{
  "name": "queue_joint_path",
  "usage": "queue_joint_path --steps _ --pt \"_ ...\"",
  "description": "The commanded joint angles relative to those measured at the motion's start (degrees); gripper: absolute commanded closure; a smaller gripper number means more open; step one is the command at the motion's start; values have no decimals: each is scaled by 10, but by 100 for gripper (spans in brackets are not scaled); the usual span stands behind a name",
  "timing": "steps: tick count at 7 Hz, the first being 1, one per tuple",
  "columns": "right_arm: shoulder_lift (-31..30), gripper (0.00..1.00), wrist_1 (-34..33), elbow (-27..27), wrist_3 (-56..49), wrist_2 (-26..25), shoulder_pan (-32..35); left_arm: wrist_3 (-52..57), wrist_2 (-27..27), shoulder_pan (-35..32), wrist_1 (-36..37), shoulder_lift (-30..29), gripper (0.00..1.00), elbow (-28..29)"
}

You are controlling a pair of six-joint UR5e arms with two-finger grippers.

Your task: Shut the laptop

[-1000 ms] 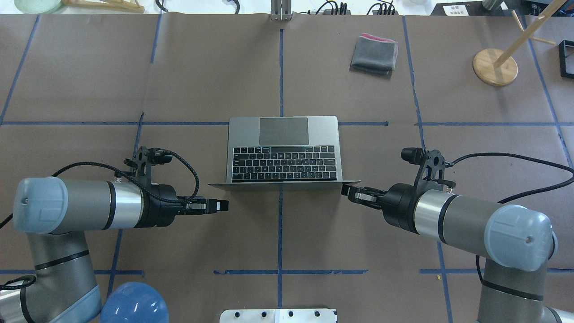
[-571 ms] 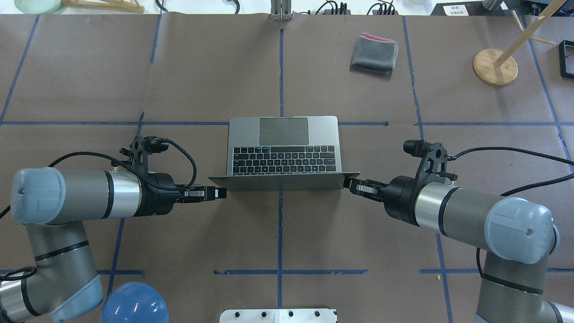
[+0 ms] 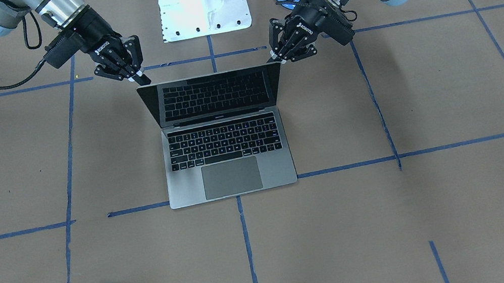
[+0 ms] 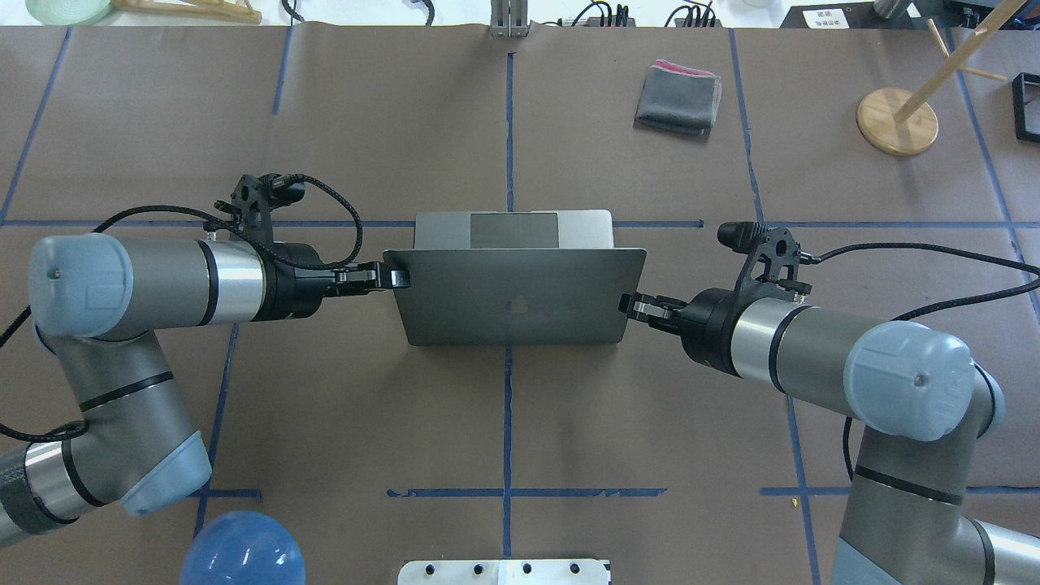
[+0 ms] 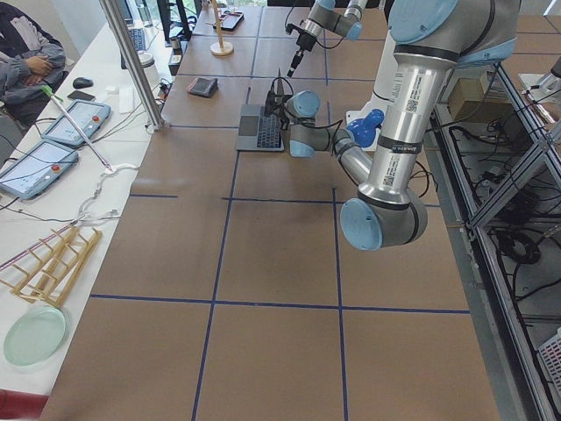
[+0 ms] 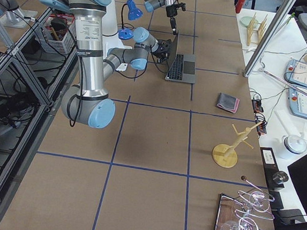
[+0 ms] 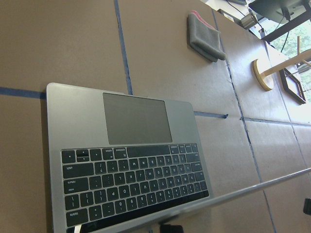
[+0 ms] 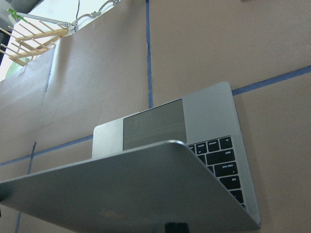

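Next, my left gripper will keep its shut fingers against the laptop's lid and push it down over the black keys and the trackpad (image 3: pixel 228 157) (image 7: pixel 147 151), because the lid still stands open.
The space-grey laptop (image 4: pixel 515 276) sits at the table's middle, half open. Its lid with the apple logo leans forward over the black keys (image 3: pixel 224 141); only the trackpad end of the base shows from overhead. My left gripper (image 4: pixel 398 278) is shut, its tip against the lid's top left corner; it also shows in the front view (image 3: pixel 280 58). My right gripper (image 4: pixel 626 303) is shut, its tip against the lid's right edge, also seen in the front view (image 3: pixel 140 78). The wrist views show the keyboard (image 7: pixel 136 187) and the lid's back (image 8: pixel 121 189).
A folded grey cloth (image 4: pixel 678 97) lies far right of the laptop. A wooden stand (image 4: pixel 898 122) is at the far right, next to a black frame (image 4: pixel 1028 106). A blue lamp (image 4: pixel 242 548) and a white plate (image 4: pixel 504 571) sit at the near edge.
Both grippers have moved away from the robot, pushing the lid. The lid has swung from nearly upright to leaning over the keyboard, covering the keys from overhead.
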Motion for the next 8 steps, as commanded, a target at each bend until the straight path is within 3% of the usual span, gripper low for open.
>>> queue_joint_path --steps 1,2,6,8 --pt "18 96 -11 -33 1 31 36 2 0 -14 11 -34 100 42" --pt "56 96 -14 -75 2 77 68 2 0 -18 12 -46 100 61" --pt "152 96 -23 -214 -3 141 131 3 1 -26 11 -103 100 159" --pt "189 96 -23 -286 -4 142 131 6 1 -27 11 -119 100 214"
